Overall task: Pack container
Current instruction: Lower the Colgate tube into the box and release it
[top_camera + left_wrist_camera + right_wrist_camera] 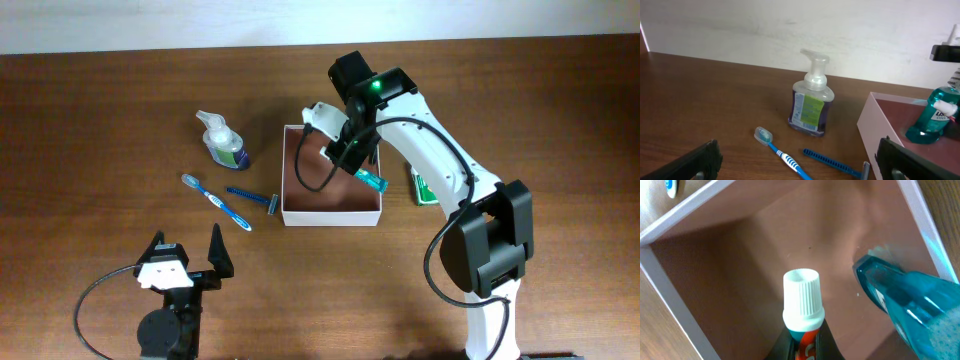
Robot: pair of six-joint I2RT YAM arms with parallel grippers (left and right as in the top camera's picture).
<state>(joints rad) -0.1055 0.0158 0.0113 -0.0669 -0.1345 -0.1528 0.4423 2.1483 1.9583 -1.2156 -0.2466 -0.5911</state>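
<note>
I need to set the toothpaste tube down with my right gripper on the container's bottom along its front side (329, 202). The tube now hangs over the container, cap pointing to the left.
The container (330, 217) is a square white-walled box with a reddish-brown inside, standing mid-table; its wall shows in the left wrist view (880, 130) and the right wrist view (670, 310). My right gripper (337, 153) hangs over it, shut on a toothpaste tube (801, 300) with a white ribbed cap, which points to the left over the box from between the jaws (803, 340). A teal mouthwash bottle (372, 180) (910, 305) (932, 117) stands inside by the back wall. My left gripper (187, 250) (797, 150) stands open and holds nothing, near the table's front left.
Left of the box stand a clear pump soap bottle (225, 140) (811, 102), a blue-and-white toothbrush (215, 200) (785, 157) and a blue razor (255, 197) (832, 161). A small green packet (424, 187) lies to the right of the box.
</note>
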